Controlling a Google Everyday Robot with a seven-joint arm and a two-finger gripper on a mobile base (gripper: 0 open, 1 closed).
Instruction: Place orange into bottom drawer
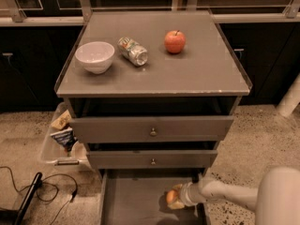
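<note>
The orange, now still held above the drawer's flat inside [169, 198], will be lowered and then released there by my gripper, closer to the side of the drawer that my arm reaches over.
The bottom drawer [131, 196] is pulled out at the foot of the grey cabinet, a shallow grey tray with a flat floor. The orange [171, 197] is inside it near the right wall, held low over the floor. My gripper [176, 198] reaches in from the right on a white arm and is shut on the orange. Whether the orange touches the floor cannot be told.
On the cabinet top stand a white bowl [94, 56], a can lying on its side [132, 51] and a red apple [174, 41]. Two knobbed drawers [152, 129] sit above. A plastic bin with snack bags [61, 135] and a black cable [42, 191] lie on the floor at left.
</note>
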